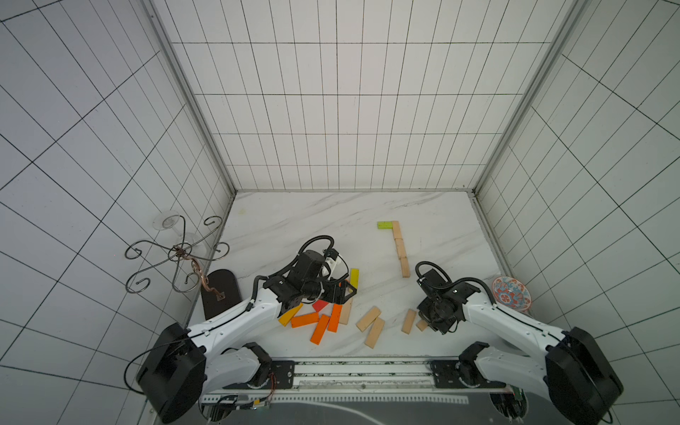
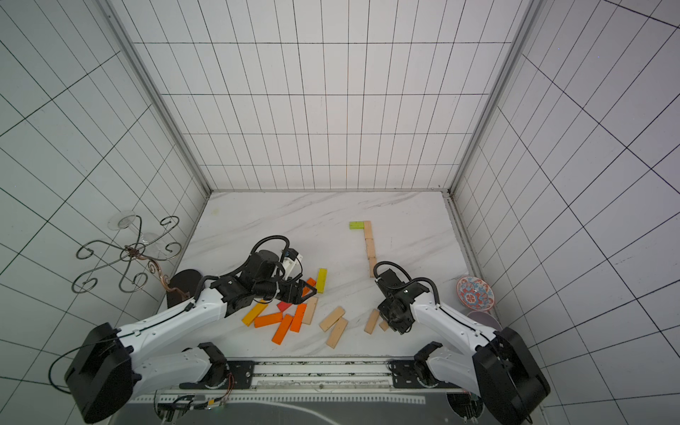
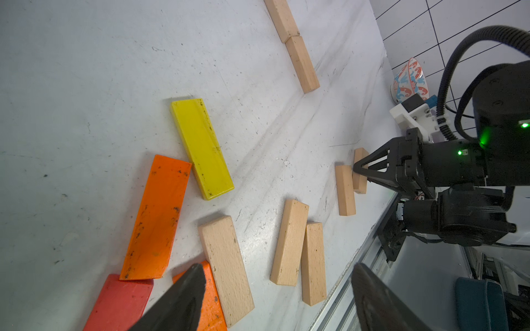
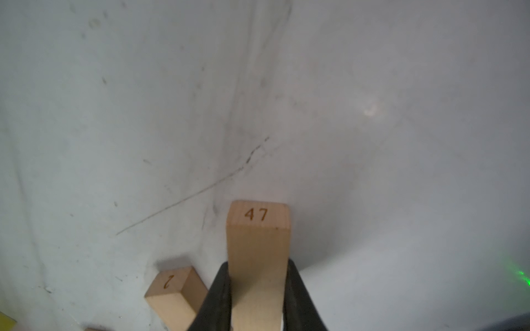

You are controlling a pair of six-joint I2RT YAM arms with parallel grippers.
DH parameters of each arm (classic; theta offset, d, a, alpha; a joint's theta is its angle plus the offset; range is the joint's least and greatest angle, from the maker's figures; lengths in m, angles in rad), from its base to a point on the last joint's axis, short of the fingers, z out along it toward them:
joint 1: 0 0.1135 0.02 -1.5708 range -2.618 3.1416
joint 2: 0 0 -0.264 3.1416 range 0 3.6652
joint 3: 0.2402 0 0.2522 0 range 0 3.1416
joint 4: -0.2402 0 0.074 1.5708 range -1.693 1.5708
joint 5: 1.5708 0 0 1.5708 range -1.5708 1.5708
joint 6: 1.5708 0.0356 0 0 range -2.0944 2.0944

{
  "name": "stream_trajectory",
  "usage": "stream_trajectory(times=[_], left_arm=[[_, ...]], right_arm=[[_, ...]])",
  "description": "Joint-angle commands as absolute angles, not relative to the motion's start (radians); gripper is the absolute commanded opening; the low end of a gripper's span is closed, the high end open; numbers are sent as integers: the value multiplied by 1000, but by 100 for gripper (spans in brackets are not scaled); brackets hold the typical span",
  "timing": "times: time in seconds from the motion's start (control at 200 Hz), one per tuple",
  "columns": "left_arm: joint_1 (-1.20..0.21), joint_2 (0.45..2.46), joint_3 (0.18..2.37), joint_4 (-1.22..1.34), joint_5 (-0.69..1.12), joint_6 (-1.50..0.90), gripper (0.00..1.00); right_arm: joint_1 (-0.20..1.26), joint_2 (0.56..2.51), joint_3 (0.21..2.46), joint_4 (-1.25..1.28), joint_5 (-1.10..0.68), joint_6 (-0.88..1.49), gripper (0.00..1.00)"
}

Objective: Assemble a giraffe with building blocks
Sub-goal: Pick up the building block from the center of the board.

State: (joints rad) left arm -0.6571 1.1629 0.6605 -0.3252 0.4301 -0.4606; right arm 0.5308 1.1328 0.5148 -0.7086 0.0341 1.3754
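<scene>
Next, I release the natural block with my right gripper beside the near end of the wooden column (image 1: 426, 269), toward the bowl.
A column of natural wooden blocks (image 1: 400, 250) with a green block (image 1: 384, 225) at its far end lies flat on the marble table (image 1: 294, 220). My right gripper (image 4: 257, 266) is shut on a natural block marked 47 (image 4: 258, 235), low over the table's front right (image 1: 422, 325). A block marked 2 (image 4: 175, 292) lies right beside it. My left gripper (image 3: 278, 269) hangs open over a pile of loose blocks: yellow (image 3: 202, 149), orange (image 3: 156, 220), red (image 3: 117, 303) and natural (image 3: 226, 266). Nothing sits between its fingers.
Two natural blocks (image 1: 371, 325) lie side by side between the arms. A patterned bowl (image 1: 511, 294) stands at the table's right edge. A wire stand (image 1: 176, 254) on a dark base (image 1: 220, 294) occupies the left edge. A metal rail (image 1: 360, 371) runs along the front.
</scene>
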Motion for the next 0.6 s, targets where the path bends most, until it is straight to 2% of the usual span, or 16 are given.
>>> stream_trajectory(times=[0.0,0.285,0.6], left_arm=[[-650,1166,677,-310,437,-447,80],[-650,1177,715,-322,440,-443,80],[-649,1187,739,-339,436,-437,80]], right_arm=[[462,1143,574,-732,112,1335,18],[266,1317,825,-690,149,1266,20],[183,1485,943,-539,133,1368,19]])
